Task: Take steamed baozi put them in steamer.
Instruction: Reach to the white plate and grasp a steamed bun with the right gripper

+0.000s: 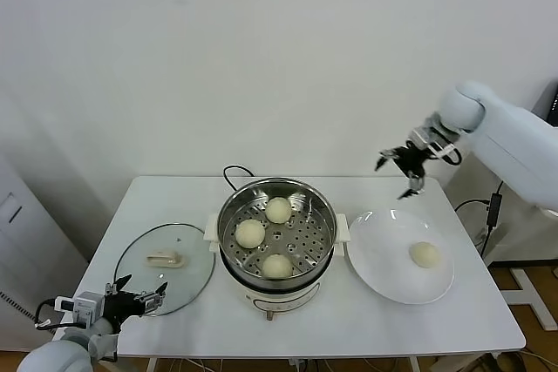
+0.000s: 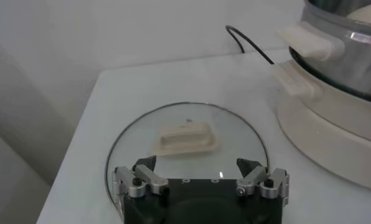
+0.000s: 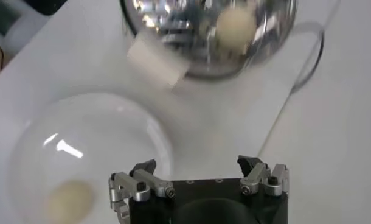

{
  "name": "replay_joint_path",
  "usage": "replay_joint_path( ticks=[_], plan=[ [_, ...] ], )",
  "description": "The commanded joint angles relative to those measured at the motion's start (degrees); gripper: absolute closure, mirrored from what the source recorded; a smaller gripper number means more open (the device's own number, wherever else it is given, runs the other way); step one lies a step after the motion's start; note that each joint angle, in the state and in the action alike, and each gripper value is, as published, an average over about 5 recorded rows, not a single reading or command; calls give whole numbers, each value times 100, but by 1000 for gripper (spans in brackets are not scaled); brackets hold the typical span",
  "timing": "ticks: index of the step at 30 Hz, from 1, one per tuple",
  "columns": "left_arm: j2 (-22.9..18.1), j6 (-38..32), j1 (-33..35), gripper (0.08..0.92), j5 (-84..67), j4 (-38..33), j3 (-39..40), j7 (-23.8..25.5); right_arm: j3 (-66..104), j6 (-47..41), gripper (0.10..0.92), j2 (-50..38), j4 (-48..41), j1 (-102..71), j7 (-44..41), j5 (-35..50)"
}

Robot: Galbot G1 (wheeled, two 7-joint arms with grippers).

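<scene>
I will close my right gripper on the outer half of the baozi (image 1: pixel 432 256) (image 3: pixel 64 208) on the white plate, the half that faces away from the steamer.
The steamer (image 1: pixel 228 215) stands at the table's middle with three cream-white baozi on its perforated tray: one at the back (image 1: pixel 278 209), one at the left (image 1: pixel 249 233) and one at the front (image 1: pixel 277 266). A fourth baozi (image 1: pixel 425 254) lies on the white plate (image 1: pixel 379 259) to the right; the right wrist view shows it too (image 3: pixel 69 201). My right gripper (image 1: pixel 403 169) is open and empty, held high above the plate's far edge. My left gripper (image 1: pixel 138 295) is open and empty, low at the table's front left by the glass lid (image 1: pixel 144 274).
The glass lid with its cream handle (image 2: pixel 184 137) lies flat left of the steamer (image 2: pixel 350 67). The steamer's black cord (image 1: pixel 234 173) loops behind the pot. The table's front edge runs close under my left gripper.
</scene>
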Motion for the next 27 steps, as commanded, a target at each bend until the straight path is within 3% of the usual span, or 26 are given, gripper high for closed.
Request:
replay_joint_path(
  ticks=[1,27],
  plan=[
    [12,4,-5,177,18,2,9,3,1154,79,203,-245,-1134,-1299,-48,-743],
    [1,-33,-31,177,87,-8,99,41,2132,438,203,110,-1421,-2611,392,-1583]
  ],
)
